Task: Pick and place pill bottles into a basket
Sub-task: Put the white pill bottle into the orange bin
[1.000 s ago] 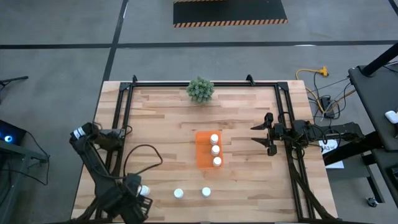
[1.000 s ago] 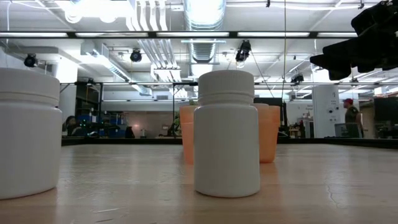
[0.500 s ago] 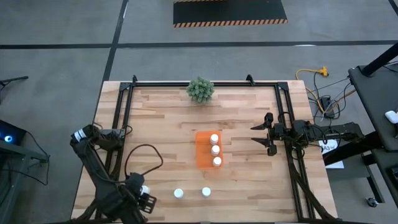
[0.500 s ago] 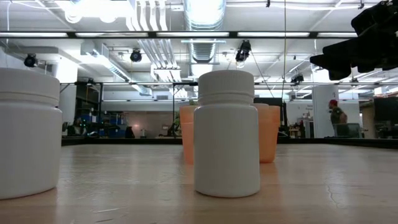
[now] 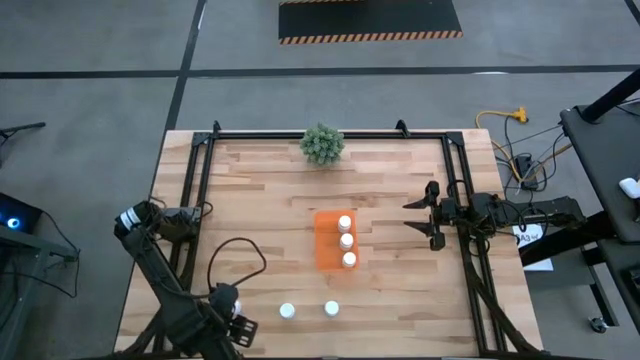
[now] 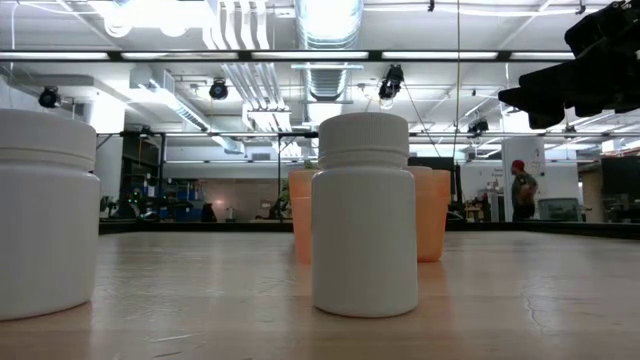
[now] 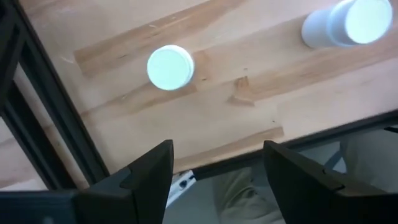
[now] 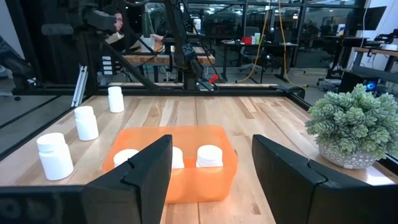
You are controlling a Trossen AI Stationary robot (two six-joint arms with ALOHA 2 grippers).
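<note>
The robot's left gripper will next go to the leftmost white pill bottle (image 5: pixel 237 308) (image 7: pixel 170 67) in the high view, nearest the black rail, and close around the bottle's sides.
The orange basket (image 5: pixel 325 242) stands at mid-table with three white pill bottles (image 5: pixel 346 240) in its right row. Two bottles (image 5: pixel 287 311) (image 5: pixel 331 309) stand on their bases near the table's near edge. A third bottle (image 7: pixel 170 67) stands left of them. My left gripper (image 7: pixel 217 155) is open and empty, pointing down above the near edge by that third bottle, at the near left in the high view (image 5: pixel 228 318). My right gripper (image 5: pixel 432 228) is open and empty, held above the table right of the basket (image 8: pixel 171 165).
A green plant (image 5: pixel 322 143) stands at the far edge. Black frame rails (image 5: pixel 192 210) run along the left, right and far sides. The table's near edge (image 7: pixel 261 140) lies right under my left gripper. A person stands in the room beyond (image 6: pixel 520 190).
My left arm has shifted a little toward the table's right along the near edge, its gripper staying open. The bottles and basket have not moved.
</note>
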